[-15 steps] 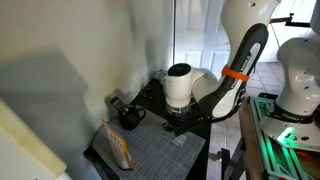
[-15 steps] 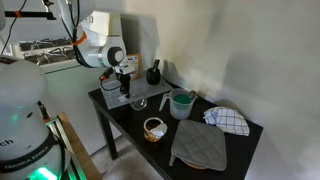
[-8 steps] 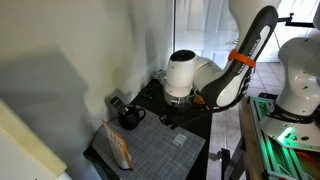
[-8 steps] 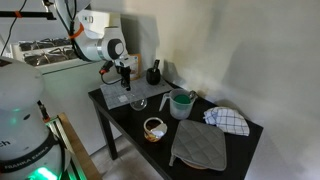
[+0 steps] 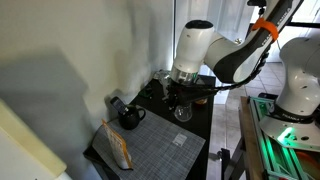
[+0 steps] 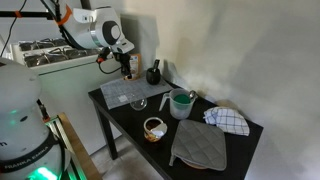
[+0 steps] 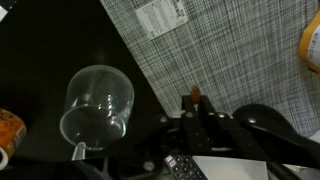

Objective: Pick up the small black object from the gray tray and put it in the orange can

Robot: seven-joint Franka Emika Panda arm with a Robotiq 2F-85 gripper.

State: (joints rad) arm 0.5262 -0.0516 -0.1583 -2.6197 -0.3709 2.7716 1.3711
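My gripper will let go of the small black object inside the open orange can [image 5: 201,93] [image 7: 3,157] beyond the clear glass.
The gray tray [image 5: 150,145] lies on the black table, also in the exterior view [image 6: 118,92] and the wrist view [image 7: 235,45]. My gripper [image 7: 194,100] hangs above the tray's edge, near the clear glass. It is shut on the small black object [image 7: 194,96], a dark piece with a reddish-brown tip showing between the fingertips. The gripper shows raised above the table in both exterior views [image 5: 179,96] [image 6: 124,70]. The orange can [image 6: 154,128] stands near the table's front edge, well away from the gripper. Part of it shows at the wrist view's left edge [image 7: 6,135].
A clear glass [image 7: 98,100] [image 6: 138,103] stands beside the tray. A black mug [image 5: 130,118] [image 7: 265,120] and an orange snack bag [image 5: 118,148] sit on the tray. A clear measuring jug with a teal piece inside, a checkered cloth [image 6: 228,120] and a gray pot holder [image 6: 200,145] lie further along.
The gripper has risen from low over the tray to well above it, still shut. The arm has swung upward.
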